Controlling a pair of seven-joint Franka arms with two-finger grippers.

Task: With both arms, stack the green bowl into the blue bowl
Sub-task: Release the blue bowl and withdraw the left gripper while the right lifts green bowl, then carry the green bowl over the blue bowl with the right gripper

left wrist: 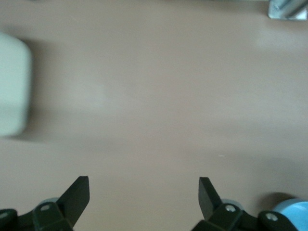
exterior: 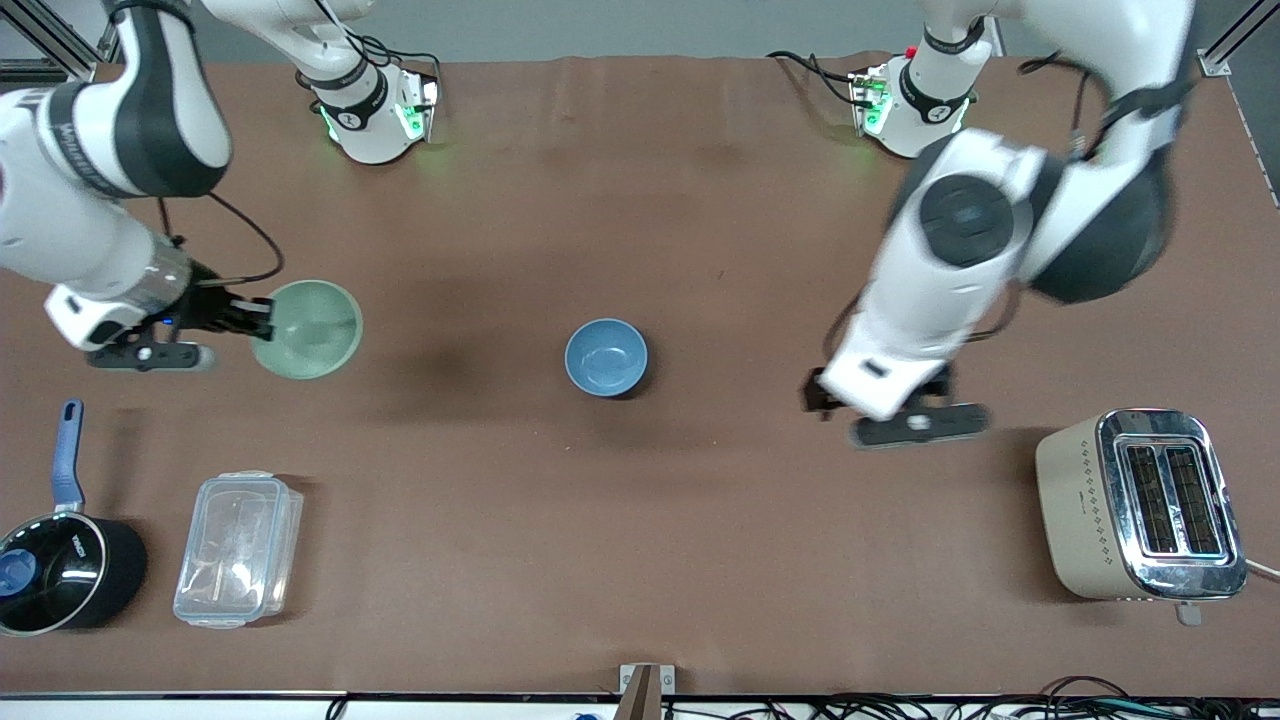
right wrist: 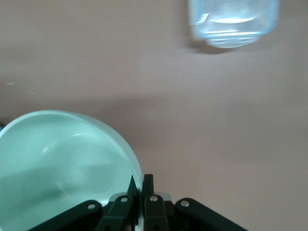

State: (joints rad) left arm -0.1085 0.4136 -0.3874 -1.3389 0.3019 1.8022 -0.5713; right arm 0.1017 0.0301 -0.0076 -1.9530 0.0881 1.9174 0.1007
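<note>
My right gripper has the green bowl to put down. It will release it inside the empty blue bowl (exterior: 607,356) at the middle of the table.
The pale green bowl (exterior: 307,329) is held by its rim in my right gripper (exterior: 258,318), tilted and lifted over the table toward the right arm's end. In the right wrist view the fingers (right wrist: 140,185) pinch the green bowl's rim (right wrist: 62,163). The blue bowl (exterior: 606,357) stands upright and empty at the middle of the table. My left gripper (exterior: 868,398) hangs open and empty over bare table between the blue bowl and the toaster. In the left wrist view its fingers (left wrist: 144,190) are wide apart, and the blue bowl's edge (left wrist: 293,214) shows at the corner.
A beige toaster (exterior: 1140,505) stands toward the left arm's end, near the front camera, and shows blurred in the left wrist view (left wrist: 12,86). A clear plastic container (exterior: 238,548) (right wrist: 233,21) and a black saucepan with a blue handle (exterior: 60,560) sit toward the right arm's end.
</note>
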